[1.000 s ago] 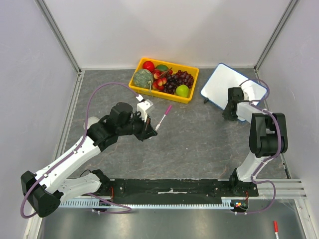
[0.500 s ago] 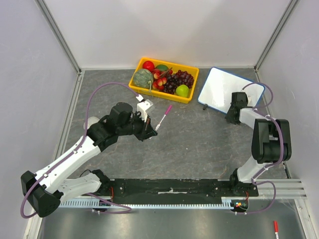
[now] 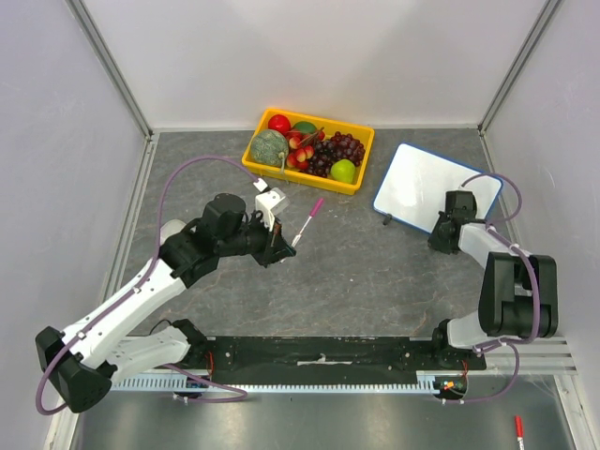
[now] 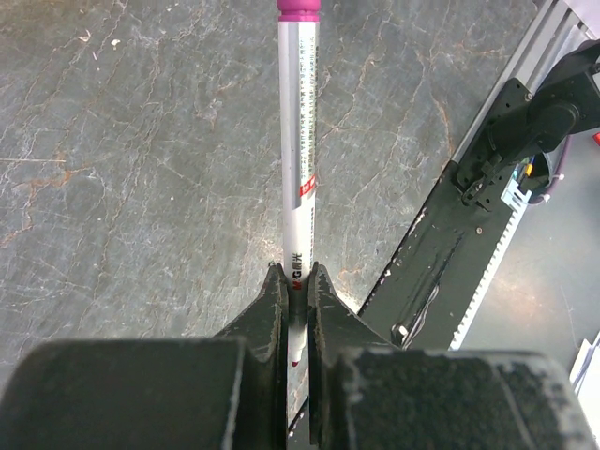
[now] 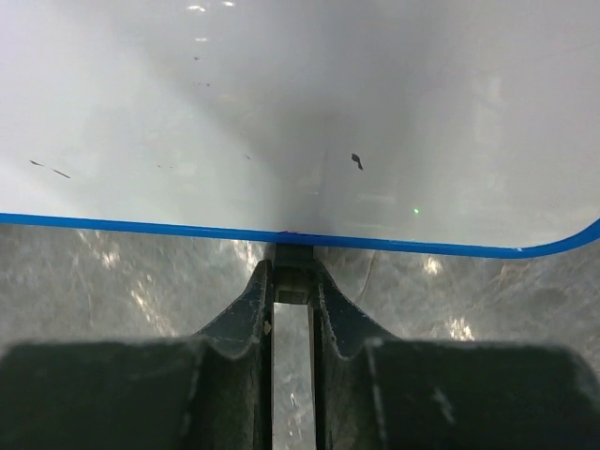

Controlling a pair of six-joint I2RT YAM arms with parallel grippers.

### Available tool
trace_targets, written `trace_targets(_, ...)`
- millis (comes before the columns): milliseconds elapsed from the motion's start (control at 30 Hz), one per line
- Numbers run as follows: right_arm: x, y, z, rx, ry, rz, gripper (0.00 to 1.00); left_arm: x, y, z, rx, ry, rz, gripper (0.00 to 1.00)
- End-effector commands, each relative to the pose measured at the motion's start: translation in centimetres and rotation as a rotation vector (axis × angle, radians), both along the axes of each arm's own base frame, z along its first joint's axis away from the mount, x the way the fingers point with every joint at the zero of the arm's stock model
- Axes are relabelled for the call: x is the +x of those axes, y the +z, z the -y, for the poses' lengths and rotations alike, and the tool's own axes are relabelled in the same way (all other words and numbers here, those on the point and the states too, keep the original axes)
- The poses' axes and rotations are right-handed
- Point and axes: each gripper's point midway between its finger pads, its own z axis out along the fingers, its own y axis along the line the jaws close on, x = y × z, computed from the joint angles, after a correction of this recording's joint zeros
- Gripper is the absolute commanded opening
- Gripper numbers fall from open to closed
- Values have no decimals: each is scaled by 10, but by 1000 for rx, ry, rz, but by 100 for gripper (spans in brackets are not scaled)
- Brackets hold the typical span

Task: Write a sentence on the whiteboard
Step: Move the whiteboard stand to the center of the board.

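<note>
Next, my right gripper lets go of the whiteboard under the silver marker, between the yellow fruit basket and the black rail (image 3: 296, 248).
The whiteboard (image 3: 427, 184) lies at the right back of the table, white with a thin blue rim. In the right wrist view its face (image 5: 281, 112) is blank apart from a few tiny dark specks; no sentence shows on it. My right gripper (image 3: 444, 228) (image 5: 292, 274) is shut on a small black foot (image 5: 293, 262) under the board's near blue edge. My left gripper (image 3: 278, 247) (image 4: 295, 278) is shut on a silver marker with a magenta cap (image 3: 308, 218) (image 4: 298, 150), held above the table's middle, cap end pointing away.
A yellow fruit basket (image 3: 359, 184) with grapes, an apple and other fruit stands at the back, just left of the whiteboard. A black rail (image 3: 319, 354) runs along the near edge. A red-tipped pen (image 3: 517, 429) lies off the table at the bottom right.
My right gripper has drawn back toward the near right with the whiteboard, which has turned and shifted a little with it. The left arm and marker have barely moved.
</note>
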Motion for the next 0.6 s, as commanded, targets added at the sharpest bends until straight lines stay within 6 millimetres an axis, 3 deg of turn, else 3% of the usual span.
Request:
trace_targets(0,-34,-3,-23,90,76,-71,0,2,17,1,-43,-8,54,2)
trace_targets(200,-49,-7,-49,107,144,-91,0,5,20,4,-43,-2,49,2)
trace_targets(367,-59,-9,-85,116,231,-102,0,7,20,7,-47,-1,42,2)
trace_targets(567,-76,-12,-108,143,278,-119,0,10,22,8,-49,10,43,2)
